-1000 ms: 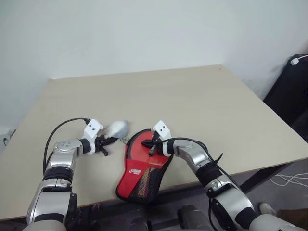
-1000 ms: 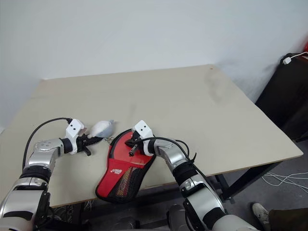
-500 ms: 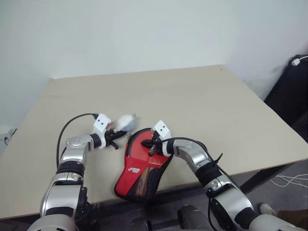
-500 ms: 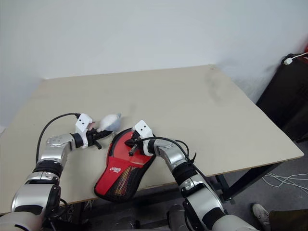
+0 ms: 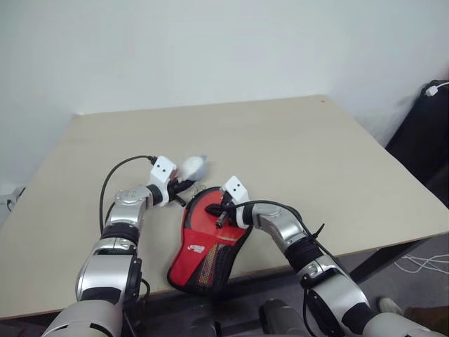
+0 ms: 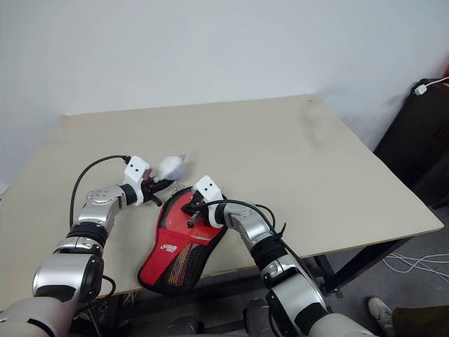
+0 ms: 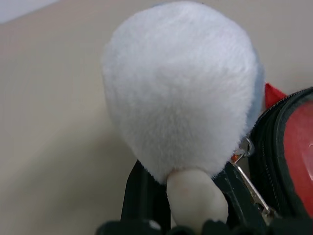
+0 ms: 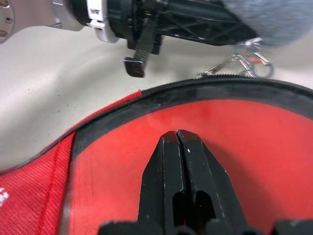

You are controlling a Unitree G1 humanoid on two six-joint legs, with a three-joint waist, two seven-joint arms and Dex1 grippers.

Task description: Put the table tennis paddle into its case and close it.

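Observation:
My left gripper is to set down the fluffy ball. It will let go of it on the bare table (image 5: 249,169) just past my right gripper.
The case (image 5: 203,256) lies near the table's front edge, red with a black mesh panel, its round end covered by its red front. The smooth red face at the round end is the case's own front (image 8: 244,147). My right gripper (image 5: 222,219) is shut with nothing in it, its tips just over that red face (image 8: 177,134). My left gripper (image 5: 184,185) is shut on the stem of a whitish-blue fluffy ball (image 7: 181,88) beside the case's far left rim. A metal clasp (image 8: 244,56) links the ball to the case's black zip edge (image 8: 210,88).
The beige table (image 5: 295,140) stretches far ahead and to the right of the case. A black object (image 5: 424,140) stands off the table's right side, and white cables (image 5: 421,261) lie on the floor there.
My left gripper has carried the fluffy ball to the right and farther from me, up to the case's rim. The right gripper and the case have stayed put.

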